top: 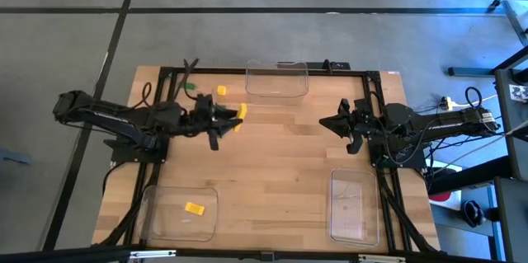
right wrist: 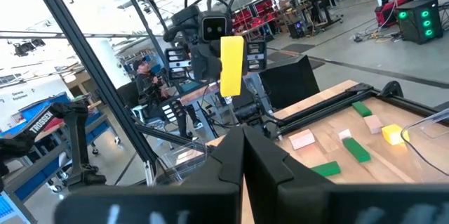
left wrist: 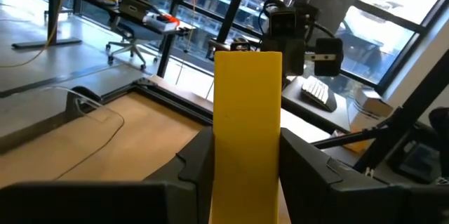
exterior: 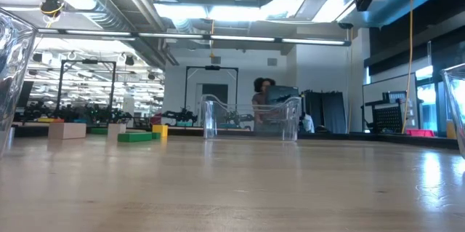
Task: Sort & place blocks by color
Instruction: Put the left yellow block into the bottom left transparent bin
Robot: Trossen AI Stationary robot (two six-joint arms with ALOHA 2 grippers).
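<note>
The robot's left gripper should release its yellow block in the clear tray (top: 200,221), beside the other yellow block lying there.
My left gripper (top: 238,118) hovers over the table's left middle, shut on a yellow block (left wrist: 247,133). The right wrist view shows that block (right wrist: 231,66) from the front. My right gripper (top: 326,123) is shut and holds nothing, hovering at the right middle and facing the left one. More blocks lie flat at the far left: yellow (top: 221,91), green (top: 190,87), and several green and tan ones (right wrist: 356,150). Another yellow block (top: 194,208) lies in the near-left clear tray (top: 161,222). My left gripper pinches the yellow block by its two narrow long edges (left wrist: 216,161), one finger on each, with a broad face toward the wrist camera. The fingers come level from the table's left side and lie across the block. The block stands roughly upright, rising past the fingers, clear of the table.
A clear tray (top: 276,90) stands at the far middle, another (top: 353,213) at the near right. A black frame (top: 161,131) runs along the table's far, left and right edges. The middle of the table is bare wood. A person (exterior: 261,97) shows in the room beyond.
</note>
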